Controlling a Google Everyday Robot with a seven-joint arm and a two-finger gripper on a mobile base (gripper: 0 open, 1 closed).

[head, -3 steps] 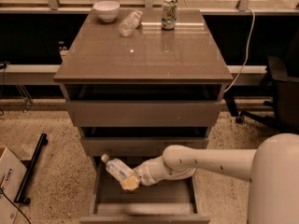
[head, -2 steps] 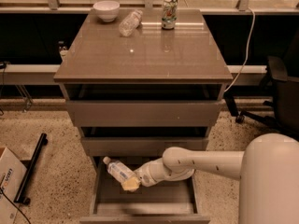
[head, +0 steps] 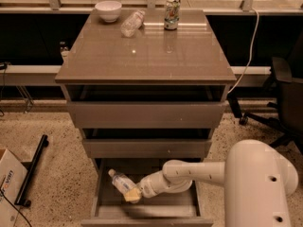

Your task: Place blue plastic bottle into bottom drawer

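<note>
Next, my gripper lets go of the blue plastic bottle on the bottom drawer's grey bottom (head: 129,194), towards the cardboard box's side.
The blue plastic bottle (head: 121,182) is held tilted inside the open bottom drawer (head: 147,211), its white cap pointing up and to the left. My gripper (head: 132,195) is down in the drawer at the bottle's lower end, and the white arm reaches in from the right. The bottle's base is hidden behind the gripper. The drawer's grey floor shows below and to the right of the gripper.
On the cabinet top stand a white bowl (head: 108,10), a slim clear crinkled bottle (head: 132,22) lying on its side, and a green-labelled can (head: 171,14). A cardboard box (head: 8,182) and a black bar (head: 31,169) lie on the floor at left; an office chair (head: 284,93) stands at right.
The bottle and gripper have moved down; the bottle's cap end has settled lower inside the drawer.
</note>
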